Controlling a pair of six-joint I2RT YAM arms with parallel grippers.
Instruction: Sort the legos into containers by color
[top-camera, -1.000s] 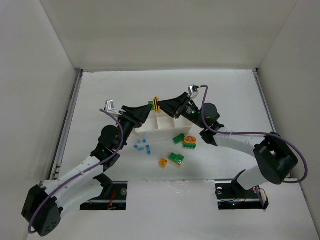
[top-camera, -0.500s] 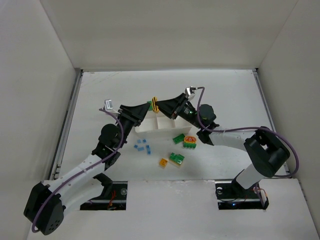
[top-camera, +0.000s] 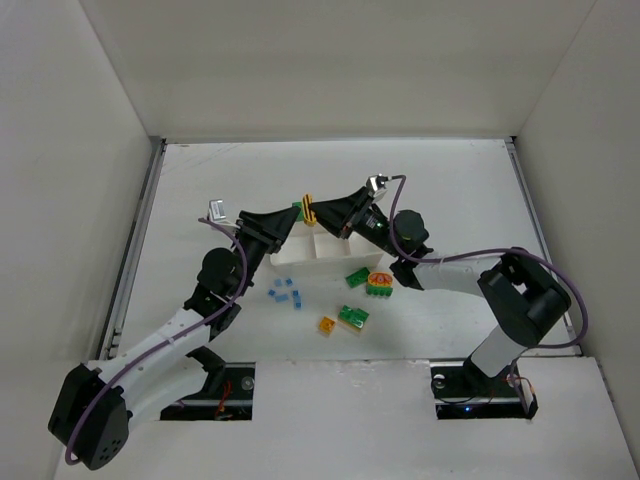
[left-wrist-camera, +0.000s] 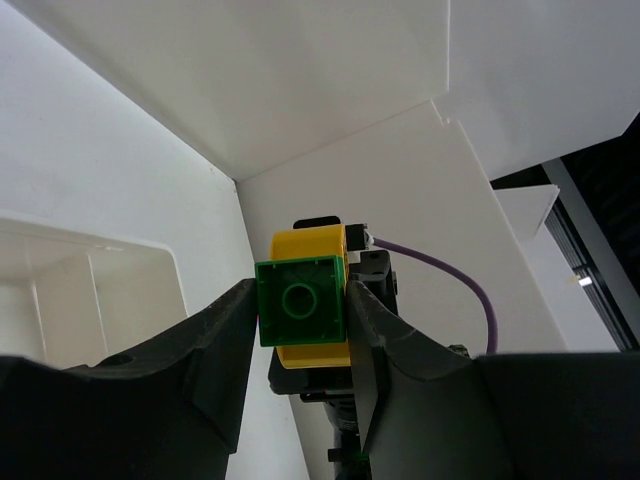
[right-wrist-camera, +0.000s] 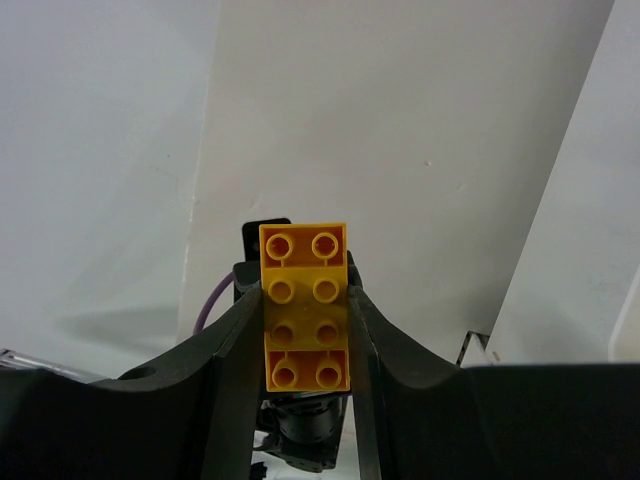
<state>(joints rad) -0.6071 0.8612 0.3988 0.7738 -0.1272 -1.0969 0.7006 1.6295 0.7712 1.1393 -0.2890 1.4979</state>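
Note:
The robot's right gripper needs to release the yellow brick in the white tray's end compartment (top-camera: 302, 243) that is nearest the left gripper.
Above the white tray's (top-camera: 300, 256) back edge the two grippers meet tip to tip. A green brick (left-wrist-camera: 300, 300) sits between the fingers of my left gripper (left-wrist-camera: 301, 312), which is shut on it. It is pressed against a yellow brick (right-wrist-camera: 305, 305) that my right gripper (right-wrist-camera: 306, 330) is shut on. From above, the yellow brick (top-camera: 311, 209) stands on edge with the green brick (top-camera: 299, 207) on its left side. Left gripper (top-camera: 296, 213) comes from the left, right gripper (top-camera: 322, 213) from the right. The tray's compartments (left-wrist-camera: 90, 290) lie below.
In front of the tray lie several small light blue bricks (top-camera: 287, 292), a green brick (top-camera: 356, 277), an orange and green stack (top-camera: 379, 283), another green brick (top-camera: 353, 316) and a yellow one (top-camera: 326, 324). White walls enclose the table on three sides.
My left gripper's jaws have closed in on the green brick. The joined bricks and both grippers have drifted slightly to the left; the right arm's elbow has swung inward.

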